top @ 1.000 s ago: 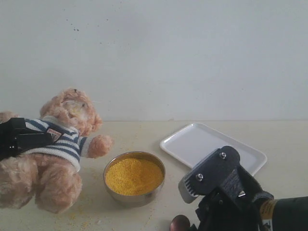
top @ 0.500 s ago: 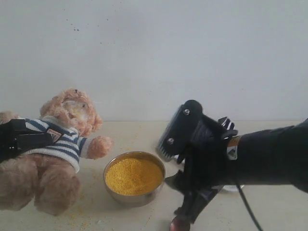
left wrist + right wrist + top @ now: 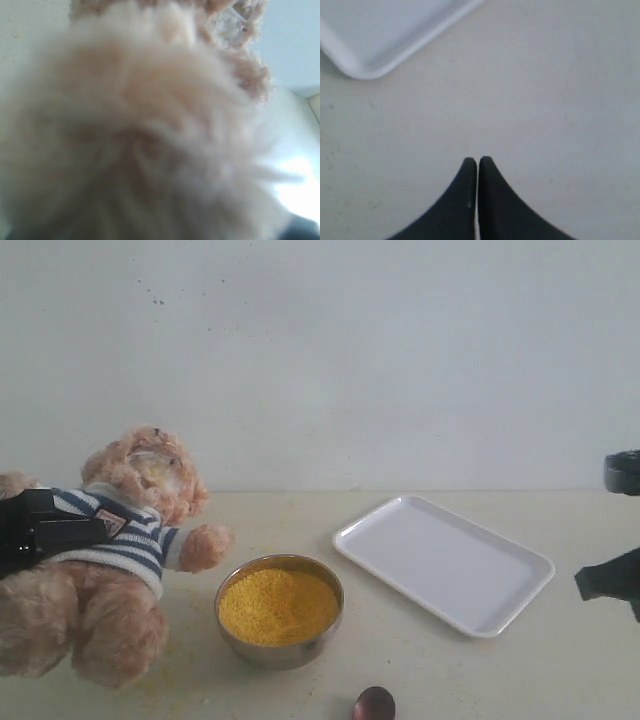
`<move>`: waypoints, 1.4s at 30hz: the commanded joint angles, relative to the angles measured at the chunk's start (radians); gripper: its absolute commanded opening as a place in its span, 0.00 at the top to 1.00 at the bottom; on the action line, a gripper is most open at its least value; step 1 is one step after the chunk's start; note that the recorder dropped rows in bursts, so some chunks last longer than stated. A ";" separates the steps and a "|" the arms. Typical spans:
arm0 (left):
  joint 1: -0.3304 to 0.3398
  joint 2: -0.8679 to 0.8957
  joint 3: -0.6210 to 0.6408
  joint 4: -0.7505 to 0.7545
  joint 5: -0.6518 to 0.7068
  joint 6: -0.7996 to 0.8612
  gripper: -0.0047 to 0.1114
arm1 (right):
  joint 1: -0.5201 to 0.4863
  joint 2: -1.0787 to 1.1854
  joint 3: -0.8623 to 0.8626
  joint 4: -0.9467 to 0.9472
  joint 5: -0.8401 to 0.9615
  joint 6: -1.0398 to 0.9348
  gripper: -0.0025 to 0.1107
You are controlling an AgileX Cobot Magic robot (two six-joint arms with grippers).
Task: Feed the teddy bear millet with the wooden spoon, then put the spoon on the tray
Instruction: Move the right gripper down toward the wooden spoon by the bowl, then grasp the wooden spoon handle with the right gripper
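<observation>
My right gripper should open, grab the spoon's handle and raise it off the table, as the wooden spoon lies by the bowl and my right gripper is still empty.
The teddy bear (image 3: 120, 560) leans back at the left, its face (image 3: 155, 468) dusted with yellow grains. My left gripper (image 3: 40, 528) is shut on its striped torso, and blurred fur (image 3: 140, 135) fills the left wrist view. The millet (image 3: 278, 605) is heaped in a steel bowl (image 3: 285, 652) at the front middle. Only the dark oval bowl of the wooden spoon (image 3: 374, 705) shows, lying at the picture's bottom edge. The white tray (image 3: 445, 560) lies empty to the right. My right gripper (image 3: 478, 161) is shut on nothing over bare table beside a tray corner (image 3: 365, 70).
Black parts of the right arm (image 3: 615, 580) show at the right edge of the exterior view. Yellow grains are scattered on the table around the bear's legs (image 3: 160, 685). A plain white wall stands behind the table.
The right arm has swung from the front middle, beside the spoon, out to the right edge, uncovering the tray. The spoon stays on the table. The bear and left gripper have barely moved.
</observation>
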 commanded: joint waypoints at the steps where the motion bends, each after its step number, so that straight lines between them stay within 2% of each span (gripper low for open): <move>1: 0.003 -0.009 0.003 -0.020 -0.009 0.006 0.92 | -0.021 -0.001 -0.008 0.153 0.173 0.057 0.97; 5: 0.003 -0.009 0.003 -0.020 -0.009 0.006 0.92 | 0.018 -0.001 -0.008 0.475 0.259 -0.151 0.97; 7: 0.003 -0.009 0.003 -0.020 -0.009 0.006 0.92 | 0.101 -0.001 -0.008 0.605 0.250 -0.243 0.97; 9: 0.003 -0.009 0.003 -0.020 -0.009 0.006 0.92 | 0.232 -0.001 -0.008 0.631 0.160 -0.243 0.97; 13: 0.003 -0.009 0.003 -0.020 -0.009 0.006 0.92 | 0.498 0.024 -0.008 0.441 -0.039 0.030 0.98; 17: 0.003 -0.009 0.003 -0.020 -0.009 0.006 0.92 | 0.764 0.174 -0.012 0.010 -0.093 0.533 0.98; 19: 0.003 -0.009 0.003 -0.020 -0.009 0.006 0.92 | 0.831 0.239 -0.040 -0.032 -0.116 0.563 0.98; 23: 0.003 -0.009 0.003 -0.020 -0.009 0.006 0.92 | 0.848 0.278 -0.077 -0.038 -0.118 0.563 0.98; 25: 0.003 -0.009 0.003 -0.020 -0.009 0.006 0.92 | 0.848 0.278 -0.078 -0.038 -0.113 0.563 0.93; 27: 0.003 -0.009 0.003 -0.020 -0.009 0.006 0.92 | 0.848 0.278 -0.078 -0.010 -0.113 0.541 0.75; 28: 0.003 -0.009 0.003 -0.020 -0.009 0.006 0.92 | 0.848 0.278 -0.078 0.005 -0.109 0.524 0.61; 30: 0.003 -0.009 0.003 -0.020 -0.009 0.006 0.92 | 0.848 0.278 -0.078 0.007 -0.074 0.523 0.39; 31: 0.003 -0.009 0.003 -0.020 -0.009 0.006 0.92 | 0.848 0.278 -0.078 0.007 -0.050 0.523 0.35; 34: 0.003 -0.009 0.003 -0.020 -0.009 0.006 0.92 | 0.848 0.278 -0.078 -0.004 -0.004 0.530 0.35; 42: 0.003 -0.009 0.003 -0.020 -0.009 0.006 0.92 | 0.848 0.322 -0.078 -0.007 -0.075 0.583 0.35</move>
